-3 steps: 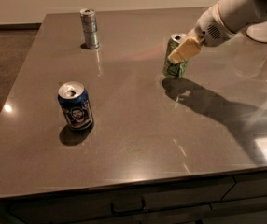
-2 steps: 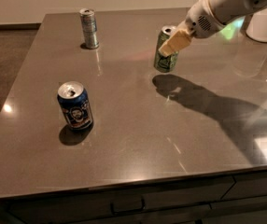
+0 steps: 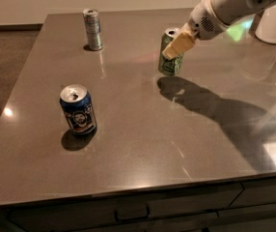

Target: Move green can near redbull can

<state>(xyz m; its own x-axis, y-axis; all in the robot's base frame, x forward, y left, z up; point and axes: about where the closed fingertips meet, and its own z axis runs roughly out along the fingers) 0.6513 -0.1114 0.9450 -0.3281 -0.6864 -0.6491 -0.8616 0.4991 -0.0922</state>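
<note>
The green can, still hanging just above the table, will be released by my gripper on the grey table (image 3: 110,58) beside the redbull can, a little nearer the drawers.
The green can (image 3: 169,57), olive with pale lettering and a silver top, hangs slightly tilted just above the grey table (image 3: 143,144), right of the middle at the back; its shadow lies below it. My gripper (image 3: 178,45) comes in from the upper right and is shut on the can's upper part with tan fingers (image 3: 180,43). The redbull can (image 3: 93,29), slim and silver-grey, stands upright at the back left, well apart from the green can.
A dark blue can (image 3: 78,109) with a white picture stands upright at the front left. A white vessel (image 3: 275,25) stands at the back right edge. Drawer fronts (image 3: 128,211) run under the table's near edge.
My gripper has carried the green can to the left and slightly towards the back, closer to the redbull can. The other two cans have not moved.
</note>
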